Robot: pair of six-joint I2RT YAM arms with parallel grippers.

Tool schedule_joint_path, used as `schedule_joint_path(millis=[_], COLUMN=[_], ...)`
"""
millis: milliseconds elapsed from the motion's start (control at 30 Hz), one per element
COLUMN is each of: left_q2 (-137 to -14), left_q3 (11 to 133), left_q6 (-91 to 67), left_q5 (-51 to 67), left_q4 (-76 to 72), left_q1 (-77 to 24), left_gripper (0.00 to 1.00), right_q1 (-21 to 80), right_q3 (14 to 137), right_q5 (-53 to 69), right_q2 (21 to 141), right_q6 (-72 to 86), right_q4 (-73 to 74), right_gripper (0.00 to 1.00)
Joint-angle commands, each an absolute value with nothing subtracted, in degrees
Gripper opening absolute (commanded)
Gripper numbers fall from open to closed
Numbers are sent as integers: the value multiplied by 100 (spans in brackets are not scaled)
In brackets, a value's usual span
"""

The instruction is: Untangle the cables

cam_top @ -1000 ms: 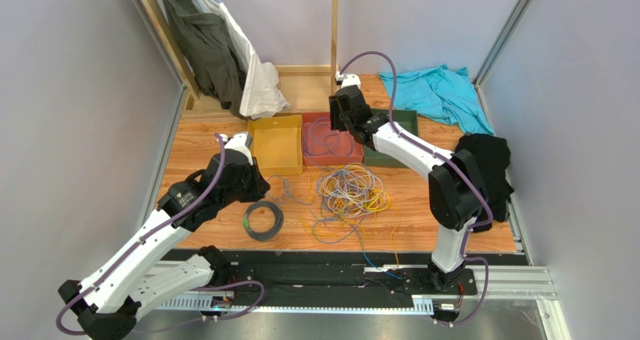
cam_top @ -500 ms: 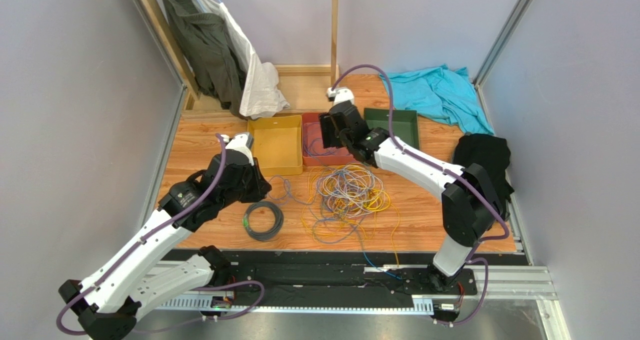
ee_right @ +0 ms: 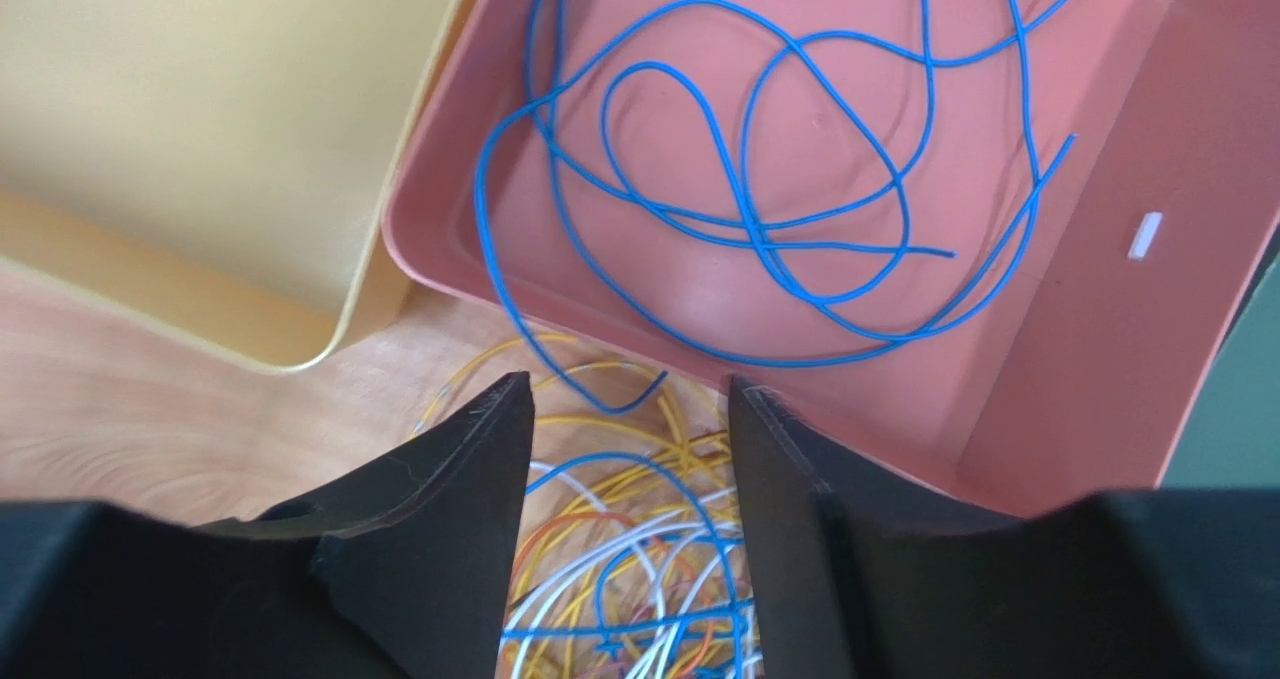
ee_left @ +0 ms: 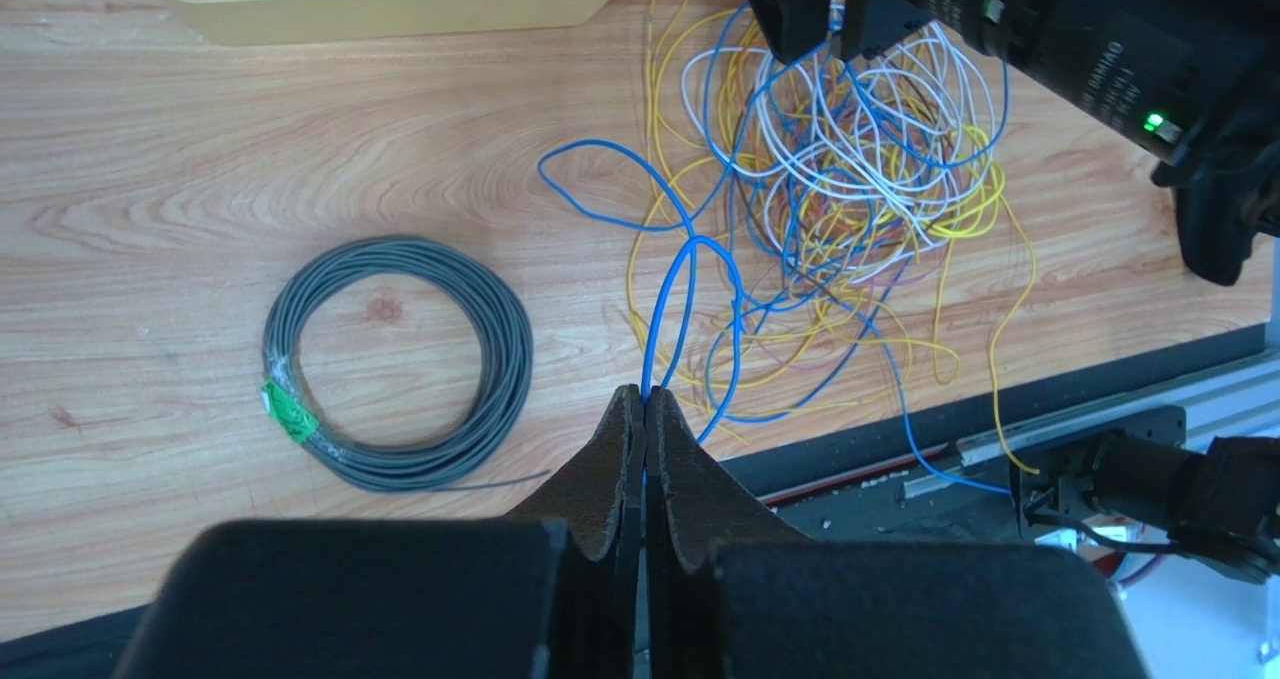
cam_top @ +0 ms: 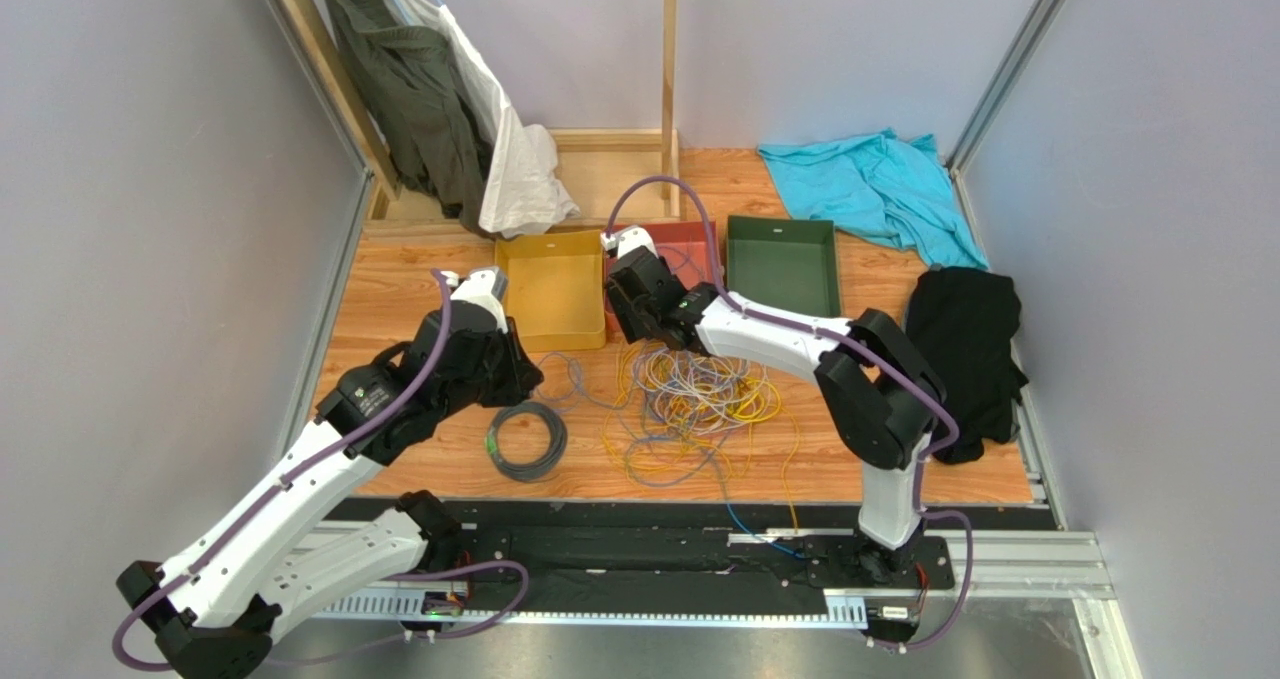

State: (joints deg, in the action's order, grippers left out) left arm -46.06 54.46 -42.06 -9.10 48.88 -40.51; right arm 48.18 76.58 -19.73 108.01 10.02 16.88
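Observation:
The loose blue cable dangles over the near rim of the red tray above the tangle, so next my right gripper grabs its hanging end (ee_right: 613,408) and tucks it inside the tray first.
A tangle of blue, yellow, white and orange cables (cam_top: 703,387) lies on the wooden table; it also shows in the left wrist view (ee_left: 849,154). My left gripper (ee_left: 645,400) is shut on a blue cable (ee_left: 672,312) that loops out of the tangle. My right gripper (ee_right: 628,394) is open and empty, hovering over the far edge of the tangle by the red tray (ee_right: 1052,334), which holds a loose blue cable (ee_right: 751,184). In the top view my right gripper (cam_top: 639,319) is at the tray's near left corner.
A coiled grey cable (cam_top: 526,439) with a green tie lies near my left gripper (cam_top: 519,372). A yellow tray (cam_top: 553,286) and a green tray (cam_top: 781,259) flank the red tray (cam_top: 694,244). Clothes lie at the back and right.
My right arm has swung left and toward me, from above the red and green trays down to the tangle's far edge. The left arm has held still.

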Motion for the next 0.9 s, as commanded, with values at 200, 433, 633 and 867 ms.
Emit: schedule_joint_path(millis=[200, 433, 633, 867], left_q2=[-4658, -4667, -4658, -4650], left_q3=[5572, 5502, 5484, 5458], left_q6=[-4052, -4087, -4096, -4122], left_q5=[-993, -958, -967, -967], left_q4=[4992, 4948, 4931, 4922], left_q1=[-4043, -4043, -4052, -4043], left_gripper=[0, 0, 0, 0], right_q1=[4808, 4816, 4799, 4816], right_q3=[8323, 8236, 8200, 8157], right_q5=[-2267, -2408, -2470, -2391], right_q2=[11241, 11145, 11074, 10846], right_q6=[818, 756, 773, 729], right_q4=[1591, 1591, 1600, 1679], right_gripper=[47, 18, 0, 11])
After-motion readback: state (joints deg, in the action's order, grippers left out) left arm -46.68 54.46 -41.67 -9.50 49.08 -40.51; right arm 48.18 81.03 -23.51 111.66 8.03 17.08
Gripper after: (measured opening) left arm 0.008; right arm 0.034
